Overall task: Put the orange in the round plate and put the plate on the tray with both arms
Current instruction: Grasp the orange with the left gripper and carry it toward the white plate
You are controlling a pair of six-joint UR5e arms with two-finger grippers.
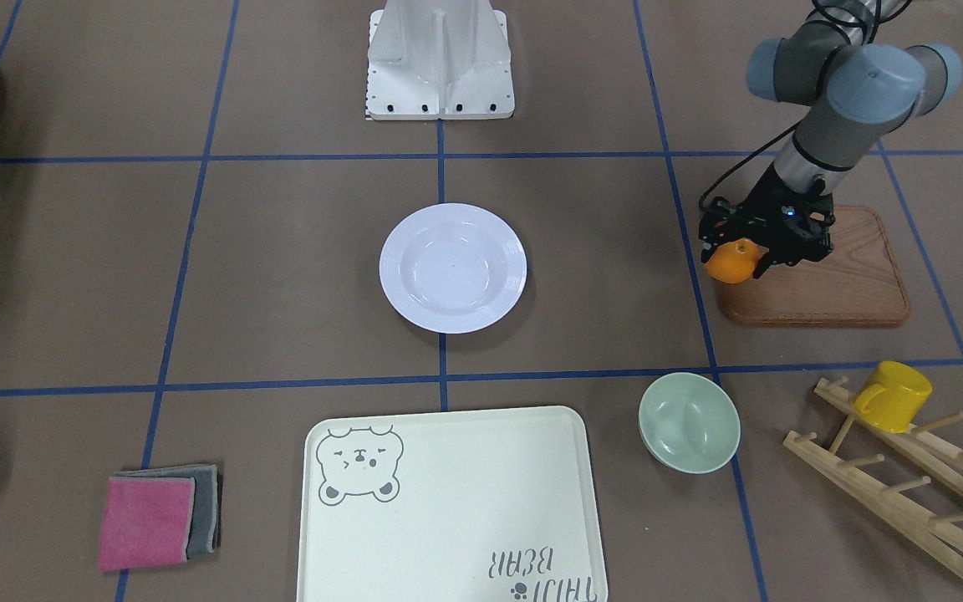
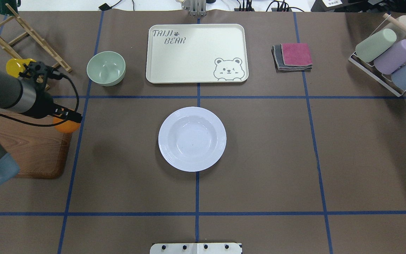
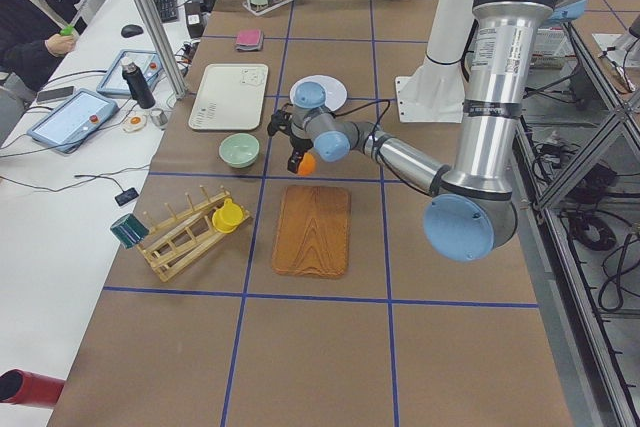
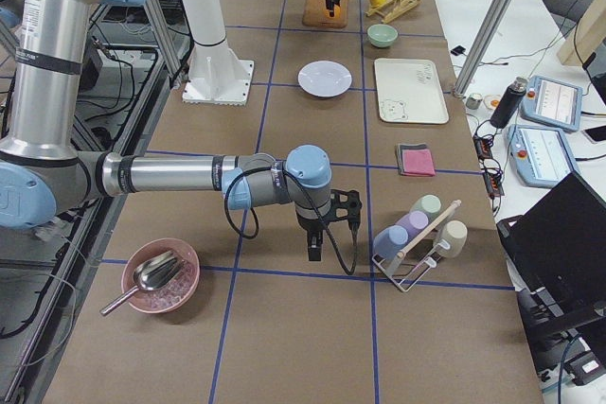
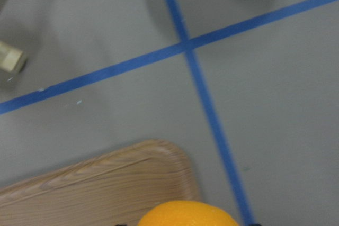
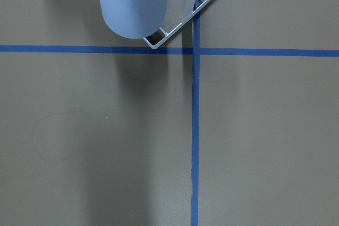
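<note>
My left gripper is holding the orange. I should let go of it in the middle of the white round plate [image 1: 449, 267].
My left gripper [image 1: 736, 251] is shut on the orange [image 1: 729, 264] and holds it just above the corner of a brown wooden board [image 1: 833, 276]. The left wrist view shows the orange [image 5: 188, 214] at its bottom edge, over that corner. The white round plate [image 2: 192, 139] sits empty at the table's centre. Beyond it, at the far edge, the cream bear tray [image 2: 196, 53] lies empty. My right gripper [image 4: 313, 245] shows only in the exterior right view, high over the table near a cup rack; it is open.
A pale-green bowl [image 2: 106, 68] stands between the tray and the orange. A wooden rack with a yellow cup [image 1: 891, 395] lies at the far left corner. Folded cloths [image 2: 293, 56], a cup rack [image 2: 389, 60] and a pink bowl [image 4: 159, 276] are on the right side.
</note>
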